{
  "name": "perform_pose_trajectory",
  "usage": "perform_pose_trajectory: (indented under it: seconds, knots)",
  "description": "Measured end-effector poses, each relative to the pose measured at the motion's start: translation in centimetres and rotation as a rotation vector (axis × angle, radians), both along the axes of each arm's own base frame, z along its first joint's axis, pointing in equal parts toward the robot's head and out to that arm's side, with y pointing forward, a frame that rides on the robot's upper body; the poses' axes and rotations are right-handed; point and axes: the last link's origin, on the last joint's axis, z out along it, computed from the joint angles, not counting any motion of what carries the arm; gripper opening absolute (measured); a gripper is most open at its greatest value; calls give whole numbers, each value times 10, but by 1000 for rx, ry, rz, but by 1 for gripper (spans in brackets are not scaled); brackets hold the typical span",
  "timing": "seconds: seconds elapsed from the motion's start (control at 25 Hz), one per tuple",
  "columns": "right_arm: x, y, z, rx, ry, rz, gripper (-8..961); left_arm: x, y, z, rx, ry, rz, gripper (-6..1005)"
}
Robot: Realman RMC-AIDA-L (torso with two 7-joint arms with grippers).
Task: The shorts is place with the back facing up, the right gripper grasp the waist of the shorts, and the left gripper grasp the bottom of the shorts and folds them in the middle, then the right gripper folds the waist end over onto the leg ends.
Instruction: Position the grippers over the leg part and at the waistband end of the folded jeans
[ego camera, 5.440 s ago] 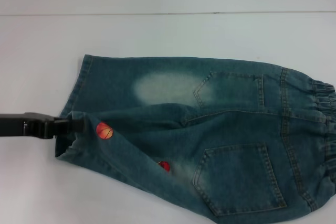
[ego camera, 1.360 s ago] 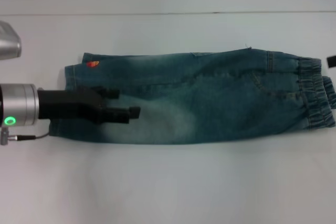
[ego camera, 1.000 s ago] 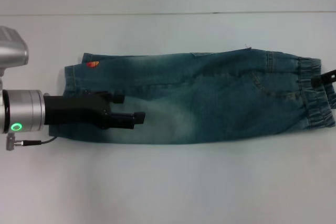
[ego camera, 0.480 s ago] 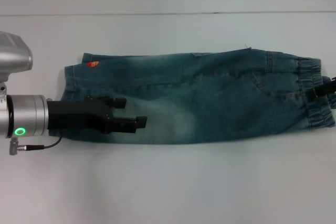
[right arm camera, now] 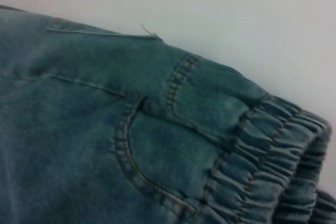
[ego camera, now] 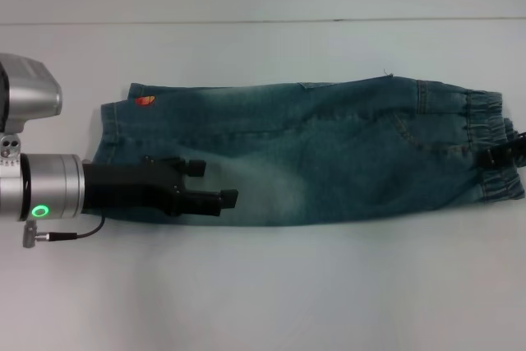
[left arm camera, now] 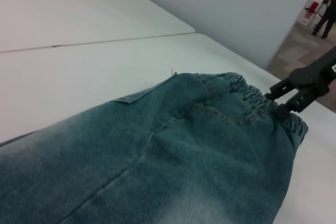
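My left gripper needs to lie across the middle of the shorts [ego camera: 260, 159], halfway between the elastic waist and the ends of the legs, because the fold goes there.
The blue denim shorts [ego camera: 329, 154] lie folded lengthwise on the white table [ego camera: 271, 285], leg ends on the left and elastic waist [ego camera: 486, 121] on the right. My left gripper [ego camera: 215, 182] hovers open over the leg end, holding nothing. My right gripper [ego camera: 501, 152] is at the table's right side, against the waist. The left wrist view looks along the shorts [left arm camera: 157, 156] to the right gripper [left arm camera: 287, 97] at the gathered waist [left arm camera: 247, 90]. In the right wrist view, the pocket seam and waist [right arm camera: 262, 171] fill the picture.
A small orange patch [ego camera: 145, 101] marks the far-left corner of the leg hem. A seam in the table [ego camera: 246, 21] runs across behind the shorts. Bare white surface lies in front of and behind the garment.
The shorts went from spread flat to folded lengthwise. Over the last second my left gripper slid right and slightly nearer over the leg end. My right gripper came in onto the waist.
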Motion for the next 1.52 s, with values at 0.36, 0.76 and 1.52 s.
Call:
perform_pose_trajectory:
  seconds: [0.36,0.76,1.52]
  knots:
    - [1,-3,-2,6,47,10,874,-2,-2,-1,-1,-3,6,949]
    - [-3,-9,0,-51,57,23,860,-3,-1,-1,8,1,8,948]
    - [-8,-9,7,-52,52,39,216,4,2,0,44,-48,-9,948]
